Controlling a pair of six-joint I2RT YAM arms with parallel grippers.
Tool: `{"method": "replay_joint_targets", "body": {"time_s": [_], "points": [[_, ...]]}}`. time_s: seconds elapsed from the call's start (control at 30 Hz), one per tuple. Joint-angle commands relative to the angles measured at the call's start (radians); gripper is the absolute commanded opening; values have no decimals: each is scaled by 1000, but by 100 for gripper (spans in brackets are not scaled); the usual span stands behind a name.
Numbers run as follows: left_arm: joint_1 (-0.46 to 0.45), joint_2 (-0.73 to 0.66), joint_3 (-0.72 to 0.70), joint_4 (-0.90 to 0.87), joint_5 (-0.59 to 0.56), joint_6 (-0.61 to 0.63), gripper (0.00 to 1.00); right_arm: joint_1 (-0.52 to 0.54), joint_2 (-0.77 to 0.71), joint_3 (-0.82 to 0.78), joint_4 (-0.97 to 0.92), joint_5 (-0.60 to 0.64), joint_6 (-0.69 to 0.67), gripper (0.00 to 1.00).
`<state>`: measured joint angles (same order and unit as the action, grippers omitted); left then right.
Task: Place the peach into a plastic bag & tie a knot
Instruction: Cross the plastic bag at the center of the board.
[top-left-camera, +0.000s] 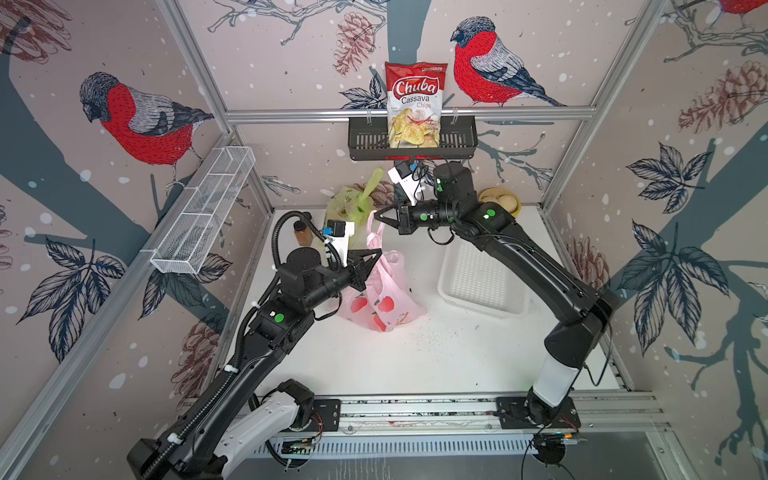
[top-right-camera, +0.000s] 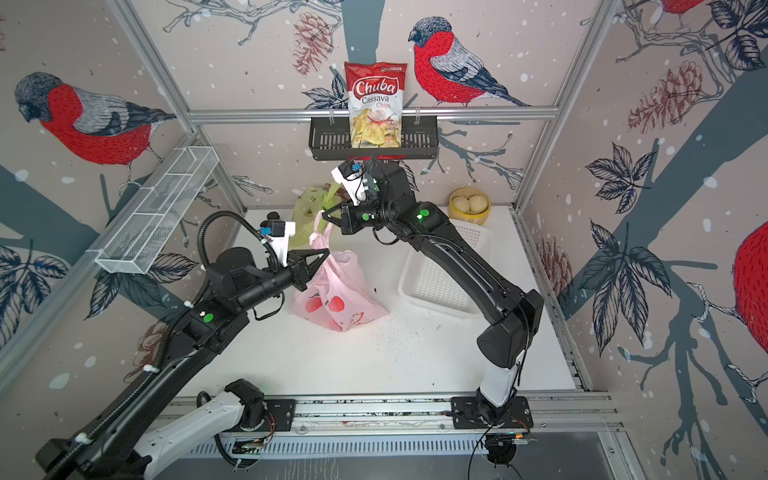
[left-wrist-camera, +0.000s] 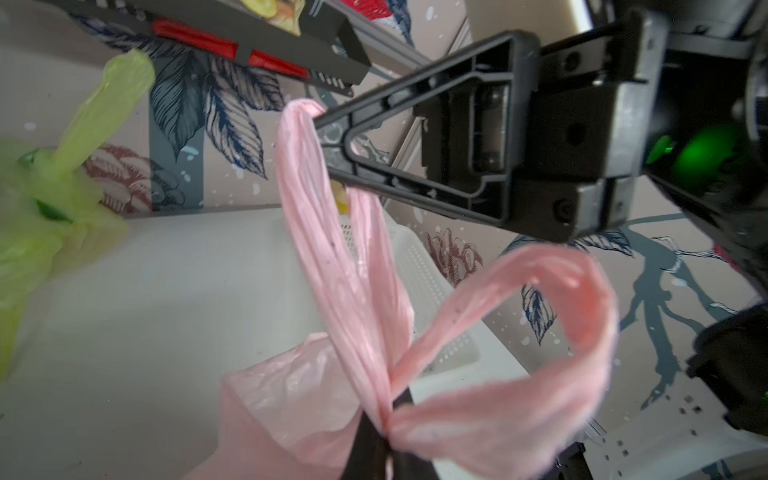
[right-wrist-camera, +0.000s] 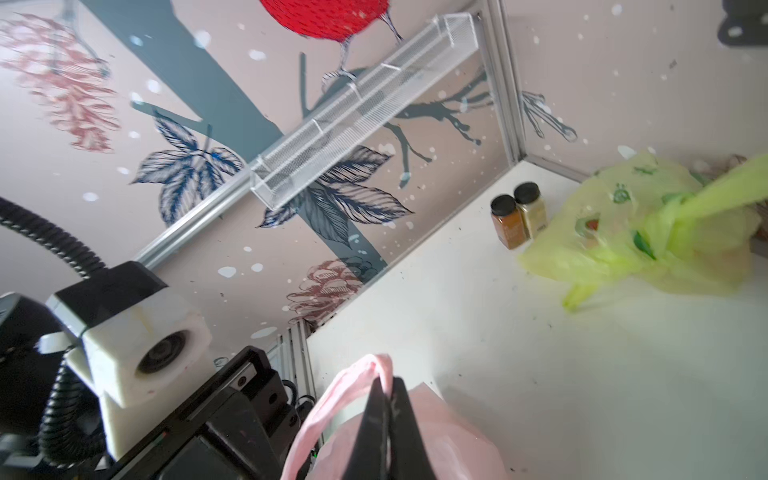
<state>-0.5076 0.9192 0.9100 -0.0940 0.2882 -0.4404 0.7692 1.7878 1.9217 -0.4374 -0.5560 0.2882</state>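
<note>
One loop of the bag is stretched up and the other (left-wrist-camera: 588, 308) hangs free, so next I should bring my right gripper down close to my left one, which keeps the bag gathered.
A pink plastic bag (top-left-camera: 386, 299) (top-right-camera: 340, 299) with red fruit patches stands mid-table in both top views. The peach is hidden; I cannot tell whether a red patch is it. My left gripper (top-left-camera: 377, 252) (top-right-camera: 326, 251) is shut on the bag's gathered neck, where two handle loops cross (left-wrist-camera: 388, 428). One loop (left-wrist-camera: 582, 299) hangs free to the side. The other loop (left-wrist-camera: 316, 232) is stretched upward, and my right gripper (top-left-camera: 376, 215) (top-right-camera: 325, 215) (right-wrist-camera: 388, 386) is shut on its top. The right gripper's tips (left-wrist-camera: 322, 122) show pinching that pink strip in the left wrist view.
A knotted green bag (top-left-camera: 353, 199) and two spice jars (right-wrist-camera: 517, 216) sit at the back. A white perforated tray (top-left-camera: 482, 278) lies right of the pink bag, with a bamboo steamer of buns (top-left-camera: 500, 201) behind it. A black shelf (top-left-camera: 365, 141) holds a chips bag; a wire shelf (top-left-camera: 203, 216) lines the left wall.
</note>
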Motion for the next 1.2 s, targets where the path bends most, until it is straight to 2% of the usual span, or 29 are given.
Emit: {"method": "replay_joint_targets", "body": {"time_s": [0.0,0.2,0.4,0.6,0.8,1.03,1.17], "points": [[-2,56,-7,74,-114,-29,0,1,-21,-87,69,77,25,0],[6,127,-41,82,-160,-9,0,-15,-99,-241,173,116,65,0],[30,112,-91,100,-176,-24,0,-18,-120,-258,193,110,68,0],[47,93,-96,105,-140,-2,13,-10,-126,-237,189,109,71,0],[47,47,-102,110,-89,41,0,-18,-133,-227,175,134,78,0],[50,56,-90,101,-85,57,0,13,-155,-221,172,116,88,0],[51,59,-77,103,-106,58,0,78,-197,-228,166,182,97,0]]}}
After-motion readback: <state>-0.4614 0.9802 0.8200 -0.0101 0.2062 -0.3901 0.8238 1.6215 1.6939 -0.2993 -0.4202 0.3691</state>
